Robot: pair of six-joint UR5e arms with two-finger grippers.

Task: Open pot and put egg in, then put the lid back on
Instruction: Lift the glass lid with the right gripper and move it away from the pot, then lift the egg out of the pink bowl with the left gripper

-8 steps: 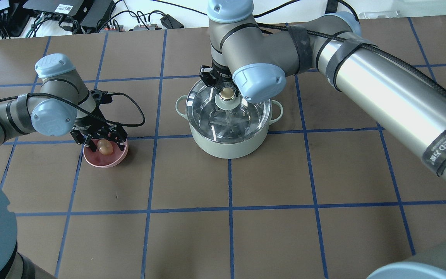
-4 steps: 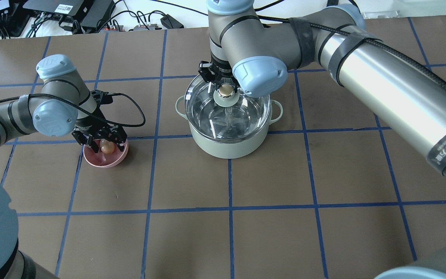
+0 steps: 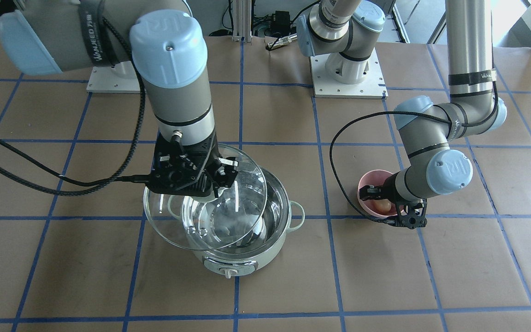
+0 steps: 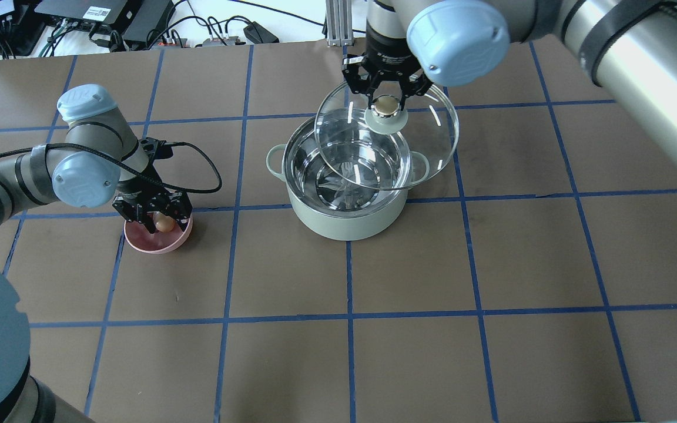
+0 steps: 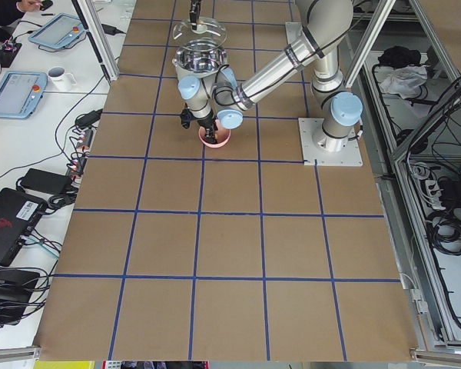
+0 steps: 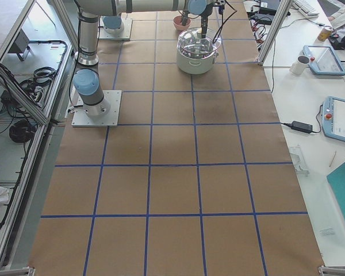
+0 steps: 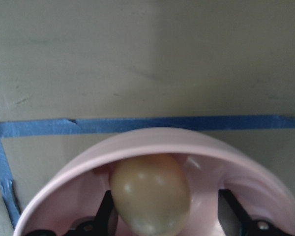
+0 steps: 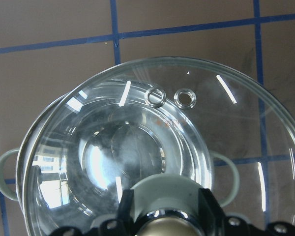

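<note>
The egg sits off-centre against one left gripper finger; next I lift clear, centre over it and close around its middle [image 7: 151, 194].
The mint-green pot [image 4: 344, 226] stands open, its steel inside showing [image 3: 247, 216]. My right gripper [image 4: 385, 97] is shut on the beige knob [image 4: 385, 106] of the glass lid [image 4: 426, 147]. It holds the lid tilted above the pot's far right rim; the lid also shows in the front-facing view [image 3: 173, 230] and the right wrist view [image 8: 196, 123]. The tan egg [image 4: 164, 223] lies in a small pink bowl [image 4: 159, 242]. My left gripper [image 4: 153, 214] is open, low in the bowl, with the egg [image 7: 150, 194] between its fingers [image 7: 231, 214].
The pot's white knob [image 3: 231, 273] faces away from the robot. A black cable [image 4: 197, 167] loops from the left wrist over the table beside the bowl. Electronics and cables [image 4: 109, 23] lie along the far edge. Blue tape lines grid the brown table [image 4: 409, 352].
My right gripper has lifted the lid off the pot and carried it up, far and to the right. My left gripper has sunk a little lower around the egg.
</note>
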